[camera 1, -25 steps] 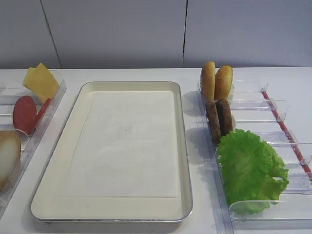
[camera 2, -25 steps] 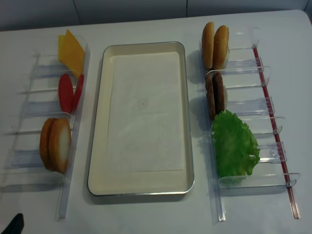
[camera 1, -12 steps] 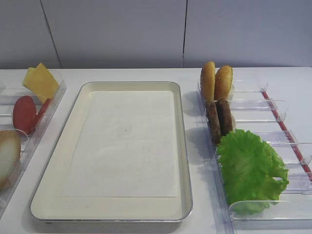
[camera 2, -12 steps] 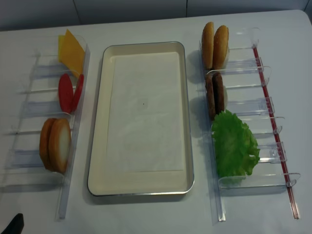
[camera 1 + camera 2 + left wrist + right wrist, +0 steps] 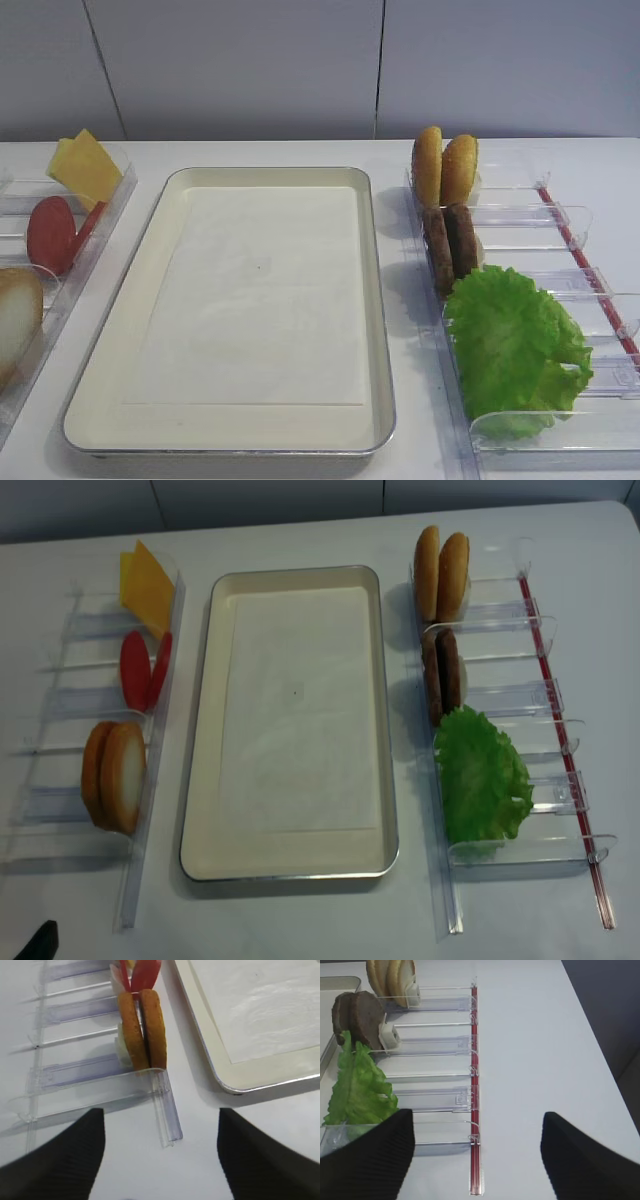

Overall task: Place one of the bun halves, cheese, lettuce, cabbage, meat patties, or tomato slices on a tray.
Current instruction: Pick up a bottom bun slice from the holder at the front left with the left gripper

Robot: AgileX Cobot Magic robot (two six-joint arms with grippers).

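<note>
Next, my left gripper grabs the far end of the bun half [image 5: 123, 737] [image 5: 150, 1001] closest to the cream tray, beside the tomato slices.
The cream tray [image 5: 205, 730] lies in the middle holding only its white paper liner. Two bun halves [image 5: 145, 1027] stand on edge in the left clear rack, with tomato slices [image 5: 140, 668] and cheese [image 5: 147, 585] further back. The right rack holds two meat patties [image 5: 441, 675] and the lettuce [image 5: 480, 777]. No cabbage is in view. My left gripper [image 5: 162, 1160] is open over bare table, just short of the bun halves. My right gripper [image 5: 477, 1155] is open near the right rack's front end, beside the lettuce [image 5: 357, 1087].
Two orange-brown domed buns [image 5: 442, 572] stand at the back of the right rack. Both clear plastic racks [image 5: 500, 705] flank the tray, the right one with a red strip [image 5: 475, 1085] along its outer side. A grey wall stands behind the table.
A dark tip of my left gripper at the bottom left corner of the realsense view has shifted slightly to the right. The food and the tray have not moved.
</note>
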